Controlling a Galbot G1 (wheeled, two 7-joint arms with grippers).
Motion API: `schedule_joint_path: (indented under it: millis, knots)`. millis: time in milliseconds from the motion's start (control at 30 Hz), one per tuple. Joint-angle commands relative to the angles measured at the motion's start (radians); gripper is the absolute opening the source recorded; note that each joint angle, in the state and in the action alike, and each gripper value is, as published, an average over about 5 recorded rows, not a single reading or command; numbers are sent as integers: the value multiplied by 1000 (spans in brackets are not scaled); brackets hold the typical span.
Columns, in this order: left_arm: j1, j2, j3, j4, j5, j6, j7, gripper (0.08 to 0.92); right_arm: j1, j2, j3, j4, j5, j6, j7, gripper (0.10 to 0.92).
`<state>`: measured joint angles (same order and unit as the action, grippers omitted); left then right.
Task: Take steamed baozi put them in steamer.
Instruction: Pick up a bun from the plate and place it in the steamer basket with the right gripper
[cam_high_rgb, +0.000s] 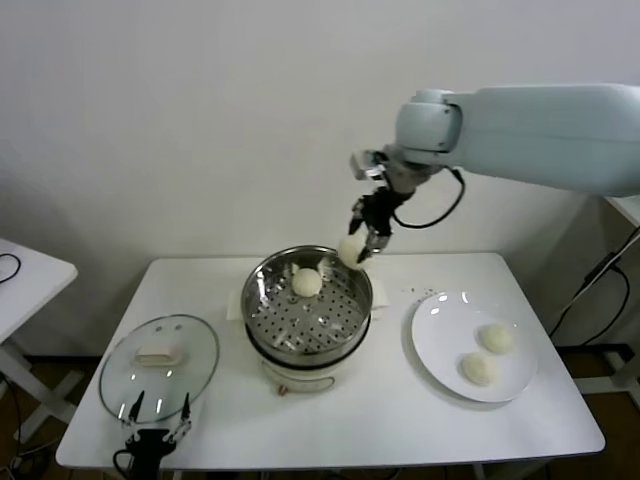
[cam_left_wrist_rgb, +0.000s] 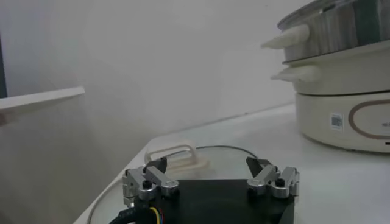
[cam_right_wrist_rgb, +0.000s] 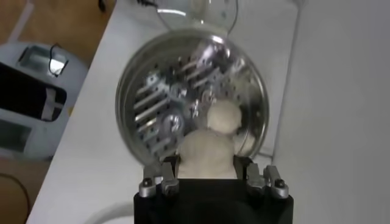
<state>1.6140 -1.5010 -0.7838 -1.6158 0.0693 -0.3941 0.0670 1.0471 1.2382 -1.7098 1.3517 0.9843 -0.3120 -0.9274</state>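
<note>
I will use my right gripper to set its baozi down on the steamer's bottom between the baozi inside (cam_high_rgb: 278, 309) (cam_right_wrist_rgb: 202, 78) and the side of the glass lid, and let go there. The held baozi is now over the steamer's right side, toward the plate.
My right gripper (cam_high_rgb: 358, 243) hangs over the far right rim of the steamer (cam_high_rgb: 262, 292), shut on a cream-white baozi (cam_high_rgb: 351, 251). In the right wrist view that baozi (cam_right_wrist_rgb: 208, 153) fills the gap between the fingers, above the perforated floor of the steamer (cam_right_wrist_rgb: 152, 97). One baozi (cam_high_rgb: 307, 283) lies inside the basket near its far side, seen also as a baozi (cam_right_wrist_rgb: 224, 115) beyond the held one. Two more baozi (cam_high_rgb: 496, 337) (cam_high_rgb: 479, 369) rest on the white plate (cam_high_rgb: 436, 345) to the right. My left gripper (cam_high_rgb: 156, 412) stays open at the table's front left edge, next to the glass lid (cam_high_rgb: 200, 360).
The glass lid with its white handle (cam_left_wrist_rgb: 178, 155) lies flat just ahead of the left gripper (cam_left_wrist_rgb: 210, 175). The steamer's white cooker base (cam_left_wrist_rgb: 341, 115) stands to one side of it. A second white table (cam_high_rgb: 25, 275) sits at the far left. Cables hang at the right.
</note>
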Motion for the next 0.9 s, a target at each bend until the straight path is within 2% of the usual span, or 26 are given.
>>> schedule_joint_path:
  millis: [33,267,633,900]
  knots:
    - [1,-2,-1,-1,1,-1,1,823,-194,209,99,-140,29,-56,48,608]
    - [5,-4,-8,-2,1,0,1,823,-308,257,99,-252,-75,-36,31,607]
    - [5,-8,-13,11,10,-4,1,823,-370,276,74,-278,-160,-16,21,605]
    - [-1,-8,-11,17,14,-4,1,823,-403,297,86,-310,-169,-15,34,605]
